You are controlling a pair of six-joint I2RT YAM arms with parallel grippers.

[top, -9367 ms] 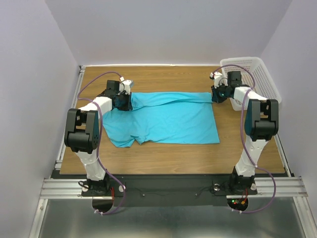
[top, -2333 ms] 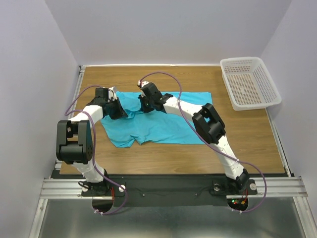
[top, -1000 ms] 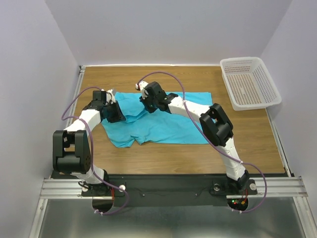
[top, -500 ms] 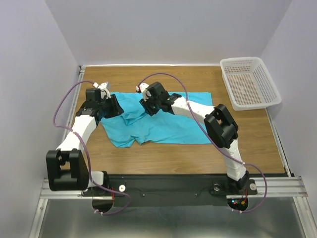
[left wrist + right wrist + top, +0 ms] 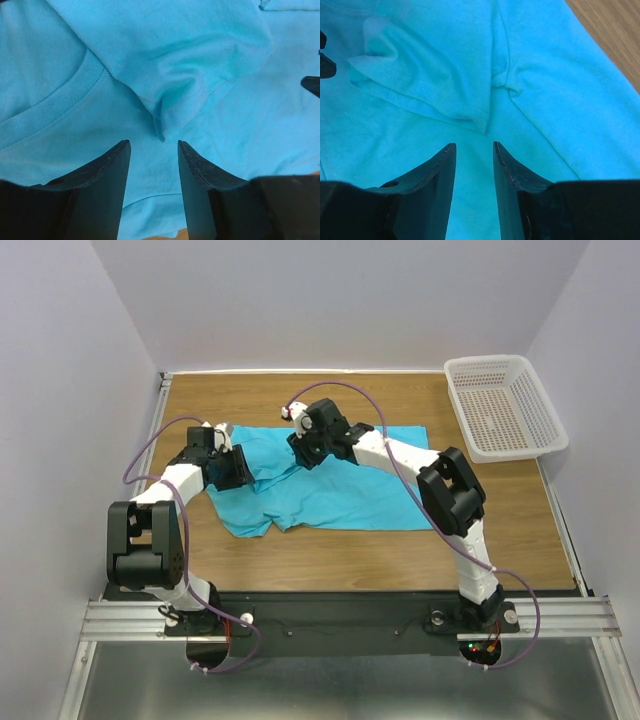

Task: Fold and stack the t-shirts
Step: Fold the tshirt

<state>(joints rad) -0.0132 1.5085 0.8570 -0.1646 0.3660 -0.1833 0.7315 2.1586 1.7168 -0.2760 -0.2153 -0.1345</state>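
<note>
The folded sleeve's hem lies bunched on the body of the t-shirt. My left gripper should pinch the sleeve's corner [image 5: 163, 132] and pull the hem straight before the next fold.
A turquoise t-shirt [image 5: 340, 495] lies spread on the wooden table, its left sleeve folded inward over the body. My left gripper [image 5: 236, 469] hovers at the shirt's left edge, open, with nothing between its fingers. In the left wrist view the left gripper [image 5: 153, 143] points at the folded sleeve's corner [image 5: 180, 95], near the ribbed collar [image 5: 55, 107]. My right gripper [image 5: 306, 454] hangs over the shirt's upper middle, open and empty. From the right wrist, the right gripper [image 5: 474, 145] sits just short of the sleeve's hemmed edge [image 5: 425, 75].
A white perforated basket [image 5: 505, 405] stands at the back right corner of the table [image 5: 500, 530]. Grey walls close in the table on three sides. Bare wood [image 5: 615, 35] shows at the right wrist view's upper right.
Both grippers have opened and let go of the folded sleeve, which now rests on the shirt. The right gripper has drawn back slightly to the right; the left arm swung out and back.
</note>
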